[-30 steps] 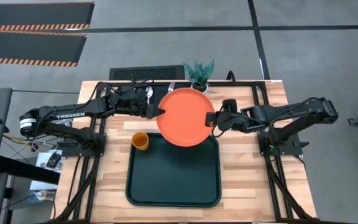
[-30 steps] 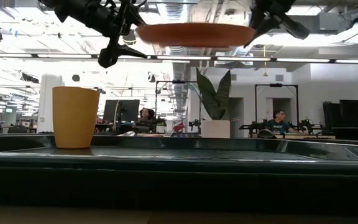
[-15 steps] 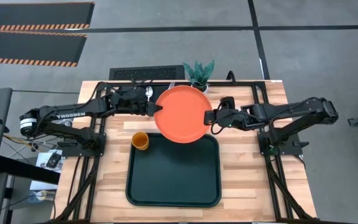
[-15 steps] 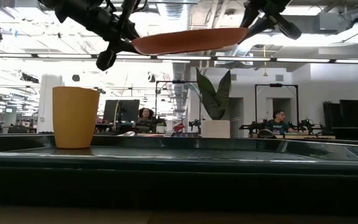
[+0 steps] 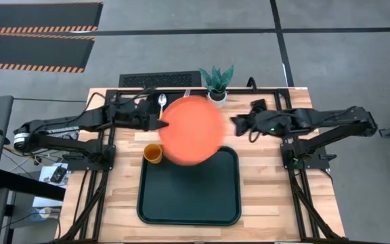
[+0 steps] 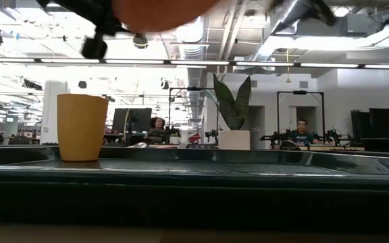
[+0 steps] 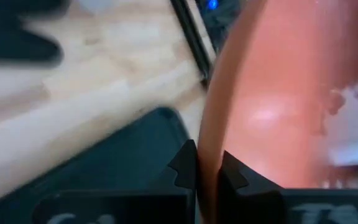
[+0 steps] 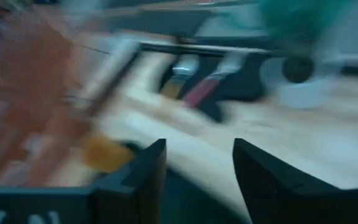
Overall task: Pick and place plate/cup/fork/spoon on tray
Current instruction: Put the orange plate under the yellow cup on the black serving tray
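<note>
I should let go of the orange plate, now in the air over the tray's far edge, with my left gripper on the dark green tray's near corner (image 5: 167, 194) on the orange-yellow cup's side.
The orange plate (image 5: 191, 129) is in the air over the tray's far edge, blurred by motion; it also shows at the top of the low view (image 6: 161, 8). My left gripper (image 5: 160, 125) is shut on its left rim. My right gripper (image 5: 237, 125) is open and empty, just right of the plate. The orange-yellow cup (image 5: 153, 153) stands upright in the tray's far left corner. The dark green tray (image 5: 188, 203) lies at the table's near middle. The spoon (image 5: 162, 102) lies at the far edge; the fork's pink-red handle (image 8: 199, 93) shows blurred beside it. My left gripper pinches the plate's left rim (image 7: 207, 146) between its two fingers (image 7: 184, 167), one on each face. It comes level from the table's left. The plate is lifted clear of the table and the tray, held by that one edge only.
A white pot with a green plant (image 5: 217, 85) stands at the far edge, right of the spoon. Bare wood lies left and right of the tray (image 5: 269, 190). The arms' black frames run along both table sides.
My right gripper has let go of the plate's right rim and drawn back toward the table's right edge. My left gripper has carried the plate toward the left and near side; the plate first tipped, left side down. The cup and tray have stayed put.
</note>
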{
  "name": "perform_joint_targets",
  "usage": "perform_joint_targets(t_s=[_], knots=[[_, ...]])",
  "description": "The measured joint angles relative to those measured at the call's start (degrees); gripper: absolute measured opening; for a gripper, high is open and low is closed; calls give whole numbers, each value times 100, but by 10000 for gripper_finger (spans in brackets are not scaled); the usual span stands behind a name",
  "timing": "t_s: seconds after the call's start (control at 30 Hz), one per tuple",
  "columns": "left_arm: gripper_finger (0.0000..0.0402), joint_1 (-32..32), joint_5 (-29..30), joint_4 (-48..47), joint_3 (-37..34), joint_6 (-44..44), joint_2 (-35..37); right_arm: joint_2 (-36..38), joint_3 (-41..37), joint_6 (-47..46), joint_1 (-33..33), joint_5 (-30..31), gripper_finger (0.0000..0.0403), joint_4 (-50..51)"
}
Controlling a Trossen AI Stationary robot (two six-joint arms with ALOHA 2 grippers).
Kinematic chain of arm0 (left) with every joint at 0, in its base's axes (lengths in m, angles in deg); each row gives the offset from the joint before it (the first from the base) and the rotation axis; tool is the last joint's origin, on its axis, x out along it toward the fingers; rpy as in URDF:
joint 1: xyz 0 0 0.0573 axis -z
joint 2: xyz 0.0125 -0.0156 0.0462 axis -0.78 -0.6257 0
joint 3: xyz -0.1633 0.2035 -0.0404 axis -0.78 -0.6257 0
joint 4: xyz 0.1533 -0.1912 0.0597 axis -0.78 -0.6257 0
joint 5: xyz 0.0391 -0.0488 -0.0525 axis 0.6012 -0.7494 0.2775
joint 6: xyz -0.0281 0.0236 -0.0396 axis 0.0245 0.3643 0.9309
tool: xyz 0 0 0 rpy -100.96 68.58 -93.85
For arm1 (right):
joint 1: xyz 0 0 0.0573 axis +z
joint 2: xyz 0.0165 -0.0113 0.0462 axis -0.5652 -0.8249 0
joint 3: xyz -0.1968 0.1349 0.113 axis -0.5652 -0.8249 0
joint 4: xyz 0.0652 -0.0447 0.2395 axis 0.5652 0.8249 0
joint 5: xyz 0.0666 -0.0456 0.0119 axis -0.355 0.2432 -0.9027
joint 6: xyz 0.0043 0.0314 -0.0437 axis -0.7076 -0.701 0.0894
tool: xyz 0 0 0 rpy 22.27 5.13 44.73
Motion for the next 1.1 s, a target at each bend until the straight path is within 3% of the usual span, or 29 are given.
perform_joint_targets(t_s=[0.13, 0.23, 0.37, 0.7, 0.77, 0.97, 1.1], knots=[[0, 662, -81, -599, 29, 523, 554, 331, -5, 273, -26, 174, 233, 65], [0, 1356, 481, -928, 9, 1088, 827, 558, -18, 381, -31, 165, 238, 185], [0, 2495, 701, -1185, 28, 1783, 1068, 724, -15, 525, -81, 206, 239, 318], [0, 5766, 2415, -1440, 16, 4756, 557, 712, -11, 543, -167, 121, 239, 613], [0, 6267, 2531, -1507, 22, 5327, 343, 684, -11, 550, -162, 106, 239, 617], [0, 7077, 2583, -2503, 22, 6994, -357, 660, -11, 586, -215, 133, 239, 604], [0, 7068, 2515, -3050, 13, 7230, -656, 662, -11, 631, -295, 133, 239, 600]])
